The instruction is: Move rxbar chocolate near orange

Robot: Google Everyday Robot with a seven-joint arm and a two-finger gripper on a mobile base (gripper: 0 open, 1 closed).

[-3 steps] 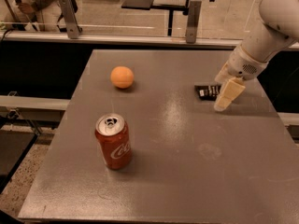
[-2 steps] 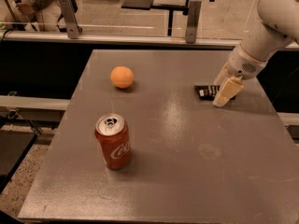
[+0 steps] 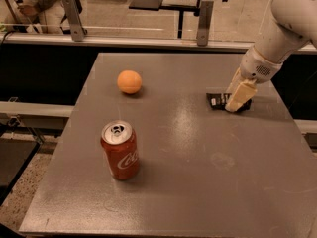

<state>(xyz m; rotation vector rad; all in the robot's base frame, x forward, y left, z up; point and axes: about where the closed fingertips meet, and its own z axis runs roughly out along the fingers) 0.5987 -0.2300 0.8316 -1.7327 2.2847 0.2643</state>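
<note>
My gripper is going to set the rxbar chocolate down on the grey table [image 3: 157,92]. I should let go of it there close beside the orange, on the orange's side that faces my arm.
The rxbar chocolate [image 3: 217,101], a flat black bar with white lettering, lies on the grey table [image 3: 198,182] at the right. My gripper [image 3: 237,101] hangs from the white arm and is down on the bar's right part, hiding it. The orange [image 3: 129,82] sits at the table's far left, well apart from the bar.
A red soda can [image 3: 120,150] stands upright at the front left of the table. A rail with metal posts [image 3: 204,16] runs behind the table's far edge. The table's right edge is close to the arm.
The gripper has come down a little onto the bar's right end. The bar, orange and can have not moved.
</note>
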